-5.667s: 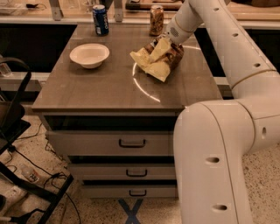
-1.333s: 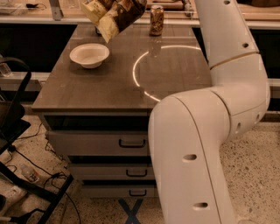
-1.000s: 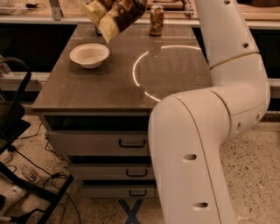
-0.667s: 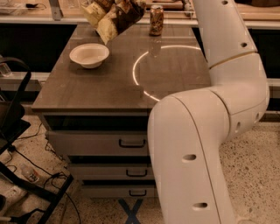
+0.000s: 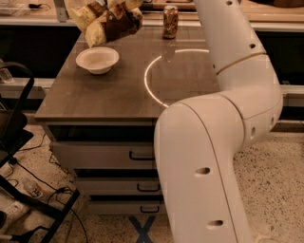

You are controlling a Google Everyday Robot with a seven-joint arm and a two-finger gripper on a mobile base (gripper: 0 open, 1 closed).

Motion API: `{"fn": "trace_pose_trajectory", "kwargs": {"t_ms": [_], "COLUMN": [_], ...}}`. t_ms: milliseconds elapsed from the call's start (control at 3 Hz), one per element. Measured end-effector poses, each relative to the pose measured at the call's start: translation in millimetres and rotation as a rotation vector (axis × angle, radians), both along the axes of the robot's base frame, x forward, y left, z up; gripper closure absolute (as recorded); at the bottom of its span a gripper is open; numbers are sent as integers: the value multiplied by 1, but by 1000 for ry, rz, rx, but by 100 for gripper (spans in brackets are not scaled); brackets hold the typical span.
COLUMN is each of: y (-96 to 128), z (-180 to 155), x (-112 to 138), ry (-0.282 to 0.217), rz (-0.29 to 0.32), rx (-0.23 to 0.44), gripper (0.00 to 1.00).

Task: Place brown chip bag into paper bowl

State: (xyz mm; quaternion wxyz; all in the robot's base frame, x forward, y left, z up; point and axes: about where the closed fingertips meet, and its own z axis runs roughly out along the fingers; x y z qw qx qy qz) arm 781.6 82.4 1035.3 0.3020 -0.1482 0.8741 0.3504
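The robot's gripper will release the brown chip bag inside the empty paper bowl [image 5: 93, 58], with the bag poking out over the bowl's rim.
The brown chip bag [image 5: 108, 23], crumpled dark brown foil with pale yellow ends, hangs in the air above the table's back left corner. It is just behind and above the paper bowl [image 5: 97, 60]. The bowl is small, off-white and empty, and stands on the wooden table [image 5: 118, 95]. My gripper [image 5: 127, 4] is at the top edge of the view, shut on the bag's upper right part, and is mostly hidden by the bag. My white arm [image 5: 237, 71] reaches in from the right.
A brown drink can [image 5: 170, 22] stands at the table's back edge. A ring of light [image 5: 148, 80] lies on the tabletop right of the bowl. Drawers [image 5: 102, 154] are below the top. A black frame [image 5: 16, 123] stands at the left, with cables on the floor.
The gripper has carried the chip bag from the table's right side up and to the left. In the last second it has shifted a little further left, towards the bowl.
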Motion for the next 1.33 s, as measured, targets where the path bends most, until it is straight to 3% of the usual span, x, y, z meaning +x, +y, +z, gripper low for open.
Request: {"fn": "trace_pose_trajectory", "kwargs": {"t_ms": [667,1000,1333], "y": [41,57,63], "z": [-16,-42,-59], "x": [1,10,17], "ry": [55,78,86], "rz": [12,16,11], "rx": [22,12,3], "gripper": [100,100,100]}}
